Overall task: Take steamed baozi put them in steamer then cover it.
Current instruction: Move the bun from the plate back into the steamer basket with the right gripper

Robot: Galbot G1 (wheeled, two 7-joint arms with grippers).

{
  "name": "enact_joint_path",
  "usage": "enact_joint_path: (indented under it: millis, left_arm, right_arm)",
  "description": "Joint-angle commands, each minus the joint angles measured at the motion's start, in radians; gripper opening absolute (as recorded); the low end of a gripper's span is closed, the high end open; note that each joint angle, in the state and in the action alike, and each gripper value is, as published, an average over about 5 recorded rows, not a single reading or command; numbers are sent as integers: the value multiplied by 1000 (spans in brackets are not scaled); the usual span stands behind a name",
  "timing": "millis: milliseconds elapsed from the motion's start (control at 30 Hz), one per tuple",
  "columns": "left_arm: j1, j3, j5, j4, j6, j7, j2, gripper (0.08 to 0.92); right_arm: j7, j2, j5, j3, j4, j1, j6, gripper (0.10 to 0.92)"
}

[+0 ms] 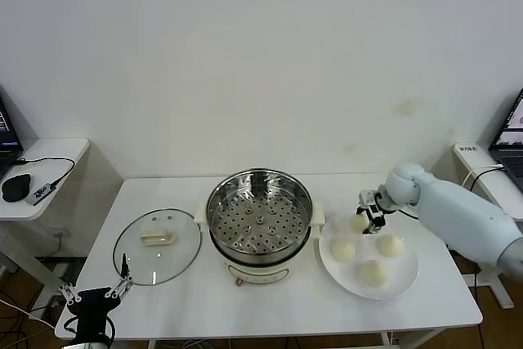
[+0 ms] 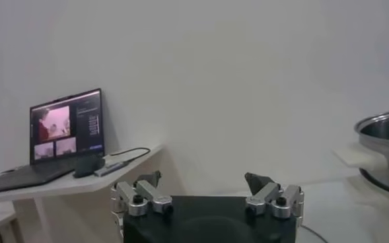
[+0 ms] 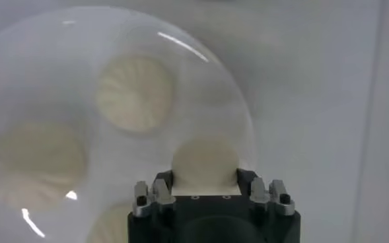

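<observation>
Next, my right gripper lets go of the baozi on the far part of the steamer's perforated tray [image 1: 255,194], on the side toward the wall.
Four cream-white baozi lie on a white plate [image 1: 409,285] at the table's right. My right gripper [image 1: 368,213] is down at the plate's far left edge, shut on the nearest-to-wall baozi [image 1: 359,223]; its fingers press both sides of that bun [image 3: 205,162]. I cannot tell if the bun is off the plate. The other buns [image 1: 342,250] [image 1: 391,244] [image 1: 373,272] lie free. The steel steamer [image 1: 214,202] stands at the centre, its perforated tray bare. The glass cover [image 1: 131,263] lies flat to its left. My left gripper [image 1: 96,282] hangs open and empty at the table's front left corner [image 2: 203,179].
A side table [image 1: 57,153] with a mouse and a cable stands at the left, with a laptop [image 2: 65,132] on it. Another laptop [image 1: 513,132] stands on a stand at the right. The steamer's rim [image 2: 386,129] shows in the left wrist view.
</observation>
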Motion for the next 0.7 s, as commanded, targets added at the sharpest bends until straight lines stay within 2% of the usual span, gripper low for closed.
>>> enact_joint_path:
  millis: [33,267,500,700]
  left_arm:
    - [-12,5,-58,11,17,-6,1,823]
    - [-25,17,-127,14,46,-11,15,823]
    - [-29,28,-175,10,73,-9,30,823]
    - [-40,7,-316,17,117,1,42,823]
  right_arm:
    - [-5,-70,130,-88,107,161,-5,608]
    - [-8,-36,290,-229,152,427,-21,603]
    - [9,107,390,-333,153,560,-6,603]
    - [41,234,427,-374,152,572,48,602]
